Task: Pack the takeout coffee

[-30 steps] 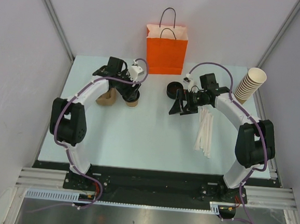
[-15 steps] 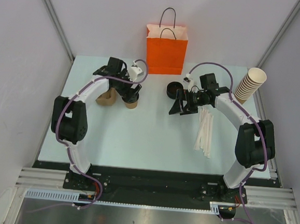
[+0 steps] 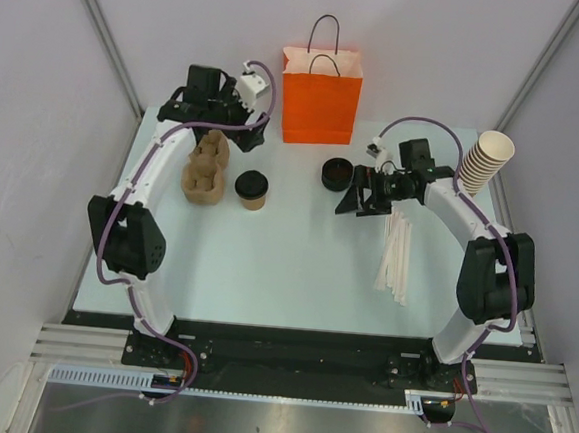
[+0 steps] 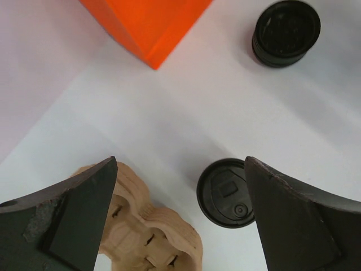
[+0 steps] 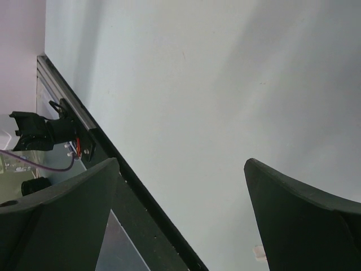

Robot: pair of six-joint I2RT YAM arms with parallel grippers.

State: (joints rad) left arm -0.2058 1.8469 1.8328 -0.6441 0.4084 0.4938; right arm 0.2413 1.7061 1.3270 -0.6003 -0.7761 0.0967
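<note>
My left gripper should grip the front top edge (image 3: 288,76) of the orange bag, at the corner on the side of the pulp cup carrier.
The takeout coffee (image 3: 253,189), a small brown cup with a black lid, stands upright on the table beside a tan pulp cup carrier (image 3: 204,168). The orange bag (image 3: 321,94) stands at the back centre. My left gripper (image 3: 243,133) is open and empty, raised above and behind the cup. In the left wrist view the lid (image 4: 228,192) lies below, next to the right finger, with the carrier (image 4: 148,231) at lower left and the gripper (image 4: 180,226) open. My right gripper (image 3: 357,200) is open and empty, over bare table (image 5: 186,90) in its own view (image 5: 180,220).
A stack of black lids (image 3: 336,172) sits right of the bag and shows in the left wrist view (image 4: 285,33). A tall stack of tan cups (image 3: 483,160) leans at the right edge. White stirrers (image 3: 397,253) lie at the right. The bag's corner (image 4: 148,25) is near.
My left gripper has lifted off the coffee cup and drawn back toward the rear left, leaving the cup standing with its lid on. My right gripper has shifted slightly right.
</note>
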